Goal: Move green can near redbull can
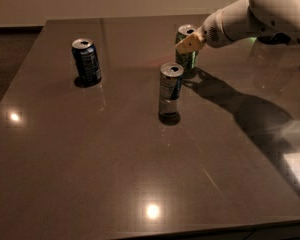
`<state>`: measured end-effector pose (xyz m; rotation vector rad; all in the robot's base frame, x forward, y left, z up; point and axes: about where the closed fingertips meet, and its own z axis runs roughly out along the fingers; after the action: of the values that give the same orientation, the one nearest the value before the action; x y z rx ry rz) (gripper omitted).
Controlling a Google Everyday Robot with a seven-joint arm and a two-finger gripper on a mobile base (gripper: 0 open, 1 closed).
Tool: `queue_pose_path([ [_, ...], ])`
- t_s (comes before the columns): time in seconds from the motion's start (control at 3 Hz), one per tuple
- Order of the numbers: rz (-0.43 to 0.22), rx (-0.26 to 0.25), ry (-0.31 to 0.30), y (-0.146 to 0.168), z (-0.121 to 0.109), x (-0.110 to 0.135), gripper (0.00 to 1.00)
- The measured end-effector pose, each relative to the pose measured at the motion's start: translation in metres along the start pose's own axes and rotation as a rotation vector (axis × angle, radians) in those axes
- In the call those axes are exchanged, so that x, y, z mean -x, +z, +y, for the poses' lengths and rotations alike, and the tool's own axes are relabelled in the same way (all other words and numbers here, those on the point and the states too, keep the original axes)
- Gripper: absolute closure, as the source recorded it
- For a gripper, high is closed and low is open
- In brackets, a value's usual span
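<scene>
The robot's gripper will release the green can on the table (188, 93) close behind the redbull can, toward the side of the robot's arm.
The green can (184, 59) is behind the redbull can and slightly to its right, about a can's width away. My gripper (189, 40) reaches in from the right and is shut on the green can's upper part, with one beige finger (191, 43) showing across its front. The can's base is at or just above the table; I cannot tell which. The redbull can (170, 90), tall, slim and silver with blue panels, stands upright near the table's middle.
A shorter dark blue can (87, 62) stands upright at the left. The dark glossy table (115, 174) stretches toward me, with its front edge at the bottom. My white arm (270, 14) crosses the upper right and casts a shadow on the table.
</scene>
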<state>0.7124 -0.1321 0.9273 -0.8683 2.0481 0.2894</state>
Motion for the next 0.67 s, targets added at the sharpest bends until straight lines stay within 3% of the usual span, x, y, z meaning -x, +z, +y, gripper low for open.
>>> queue_pose_path([
  [0.67,0.022,0.178,0.013,-0.034,0.029,-0.025,1.00],
])
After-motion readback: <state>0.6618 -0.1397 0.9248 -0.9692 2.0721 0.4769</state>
